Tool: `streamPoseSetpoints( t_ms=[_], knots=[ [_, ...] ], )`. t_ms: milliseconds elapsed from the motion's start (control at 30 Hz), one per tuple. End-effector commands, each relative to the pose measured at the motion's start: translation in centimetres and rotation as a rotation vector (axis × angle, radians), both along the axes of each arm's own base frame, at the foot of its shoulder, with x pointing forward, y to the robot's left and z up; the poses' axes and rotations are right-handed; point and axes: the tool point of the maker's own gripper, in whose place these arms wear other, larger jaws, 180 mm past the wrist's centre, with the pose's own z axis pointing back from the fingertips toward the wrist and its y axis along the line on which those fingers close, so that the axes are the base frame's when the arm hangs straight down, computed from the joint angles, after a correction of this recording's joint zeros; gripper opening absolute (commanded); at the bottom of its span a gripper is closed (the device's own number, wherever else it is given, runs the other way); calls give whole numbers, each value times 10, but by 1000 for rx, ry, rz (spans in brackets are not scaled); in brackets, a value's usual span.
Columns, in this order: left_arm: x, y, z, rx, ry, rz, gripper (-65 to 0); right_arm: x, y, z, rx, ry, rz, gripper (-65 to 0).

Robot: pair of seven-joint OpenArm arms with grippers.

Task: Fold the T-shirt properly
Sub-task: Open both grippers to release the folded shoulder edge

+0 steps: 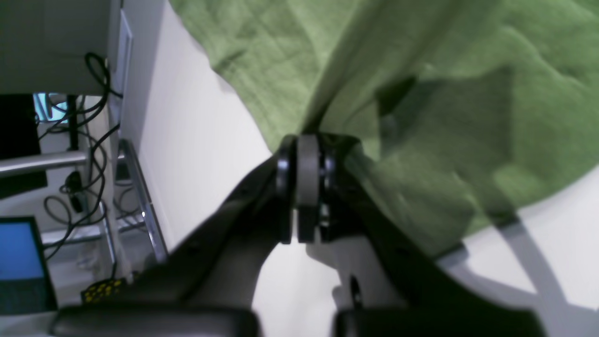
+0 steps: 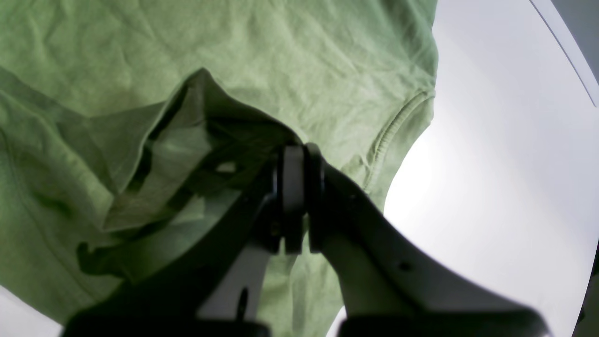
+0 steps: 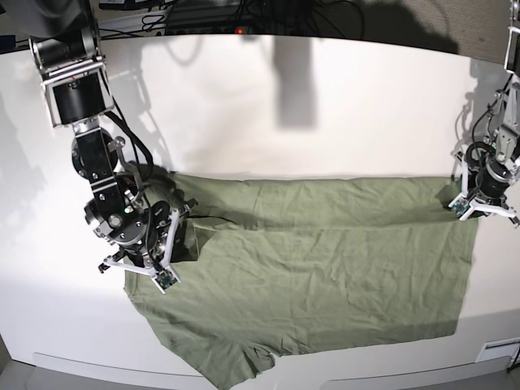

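Note:
The T-shirt's raised fold puckers beside the pinch of the robot's right gripper, so that gripper should open, take the loose edge of cloth [image 2: 120, 213] and spread the fold flat.
The sage-green T-shirt [image 3: 325, 260] lies spread and wrinkled on the white table [image 3: 268, 106], with a sleeve [image 3: 236, 366] toward the front edge. My right gripper [image 2: 297, 152] is shut on a raised fold of the T-shirt [image 2: 281, 61], near the ribbed collar [image 2: 393, 135]. In the base view that gripper [image 3: 180, 215] is at the cloth's left end. My left gripper [image 1: 306, 140] is shut on a pinched-up edge of the T-shirt [image 1: 290, 51], at the cloth's far right corner in the base view [image 3: 474, 193].
The table's front edge [image 3: 268, 375] runs just below the sleeve. Cables [image 3: 203, 12] lie behind the back edge. Beyond the table's side in the left wrist view are a laptop screen [image 1: 18, 252], cables [image 1: 93, 154] and a metal frame [image 1: 145, 206].

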Motion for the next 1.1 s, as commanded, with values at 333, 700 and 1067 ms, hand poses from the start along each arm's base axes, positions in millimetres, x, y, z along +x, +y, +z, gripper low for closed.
streamPoseSetpoints(
  t_ms=[333, 700, 1067],
  knots=[
    [29, 2, 39, -85, -238, 104, -373, 15, -6, 12, 20, -62, -7, -650],
    [29, -10, 33, -111, -232, 106, -373, 18, -4, 13, 42, -94, 1, -575],
    [26, -7, 29, -102, -214, 125, -373, 20, 3, 15, 99, -110, -10, -355]
  ],
)
